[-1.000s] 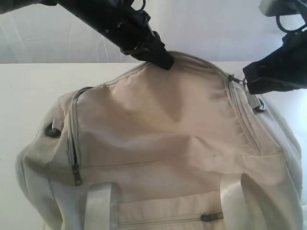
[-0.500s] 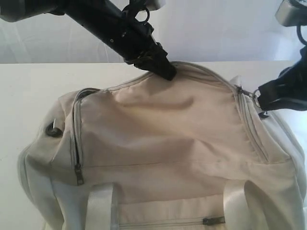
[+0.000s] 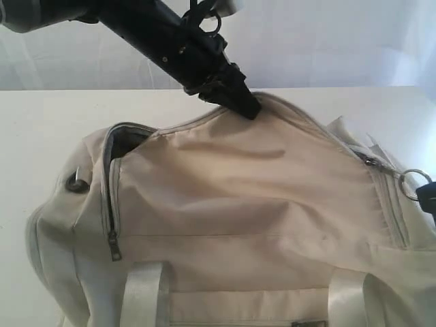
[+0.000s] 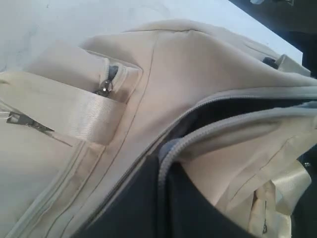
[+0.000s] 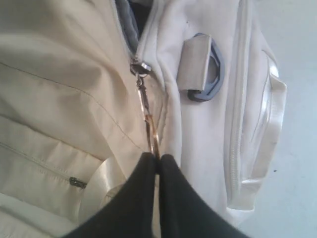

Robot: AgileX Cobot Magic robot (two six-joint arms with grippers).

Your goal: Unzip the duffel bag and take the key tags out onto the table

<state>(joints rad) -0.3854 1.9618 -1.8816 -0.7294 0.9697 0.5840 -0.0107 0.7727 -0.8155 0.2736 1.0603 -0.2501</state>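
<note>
The robot's right gripper needs to release the zipper pull's metal ring by the top of the white webbing handle (image 3: 361, 248) (image 5: 132, 172) nearest the ring.
The cream-beige duffel bag (image 3: 238, 191) fills most of the exterior view and lies on the white table (image 3: 41, 129). My left gripper (image 3: 246, 107) is shut on the bag's top edge; in the left wrist view the grey zipper tape (image 4: 171, 148) runs between its dark fingers (image 4: 133, 198). My right gripper (image 3: 430, 199) is at the far right edge, shut on the metal ring of the zipper pull (image 5: 151, 124), (image 3: 411, 184). The zipper gapes at the left end, showing the dark lining (image 3: 129, 143). The key tags are hidden.
Shiny white webbing handles (image 3: 143, 293) (image 3: 344, 300) hang at the bag's near side. A black D-ring (image 3: 75, 184) sits at the left end and a side zipper pull (image 3: 114, 253) below it. Another D-ring (image 5: 210, 67) shows in the right wrist view.
My right gripper has dragged the zipper pull right and down toward the bag's end. The gap at the left end has widened, showing lining. My left gripper has held the edge, shifting slightly right.
</note>
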